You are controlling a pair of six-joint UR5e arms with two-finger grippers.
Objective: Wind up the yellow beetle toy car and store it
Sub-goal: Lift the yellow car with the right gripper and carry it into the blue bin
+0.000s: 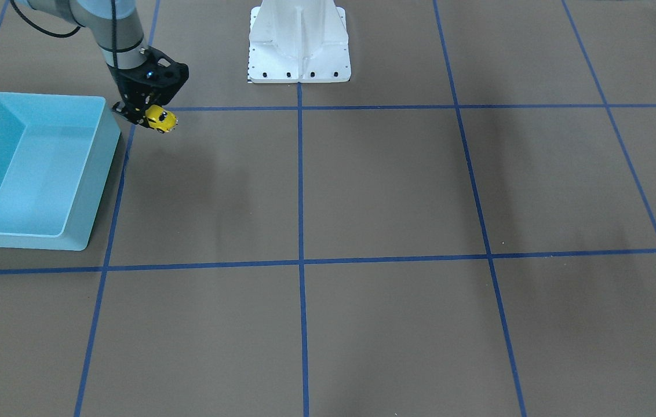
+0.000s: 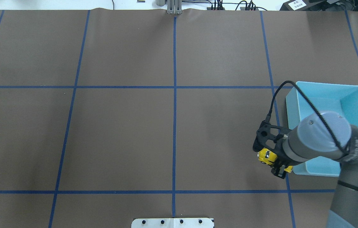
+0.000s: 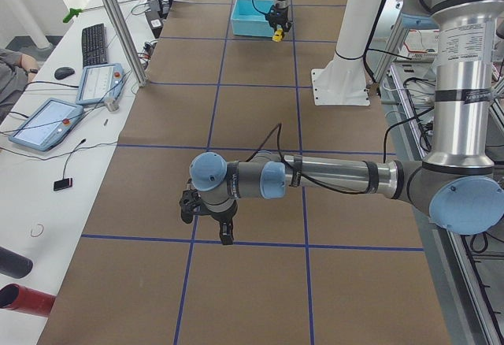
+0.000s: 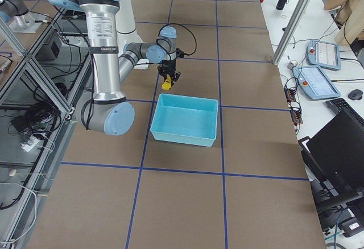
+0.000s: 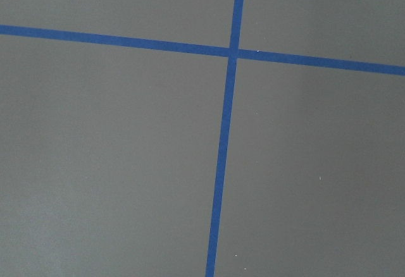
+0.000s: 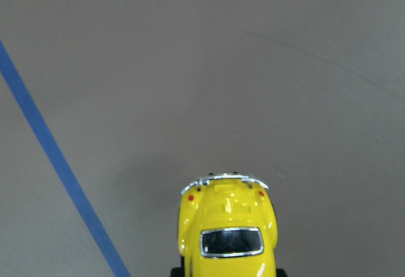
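Note:
Next, I let go of the car with my right gripper on the light blue bin's bottom (image 1: 57,169), next to the bin's side nearest the middle of the table.
The yellow beetle toy car (image 1: 161,119) (image 2: 267,156) is small and bright yellow, with dark windows. My right gripper (image 1: 145,117) (image 2: 270,160) is shut on it and holds it just above the brown table, beside the near corner of the light blue bin (image 1: 44,98) (image 2: 327,85). The right wrist view shows the car's rounded end (image 6: 228,233) at the bottom edge, with the table below. My left gripper (image 3: 206,219) hangs high over the table far from the bin, and it is wide open. The left wrist view shows only the table.
The bin (image 4: 185,118) looks empty inside. The white robot base (image 1: 299,43) stands at the middle of the table's robot side. Blue tape lines (image 2: 175,95) divide the brown table into squares. A person's arm (image 3: 12,65) and tablets lie on a side bench.

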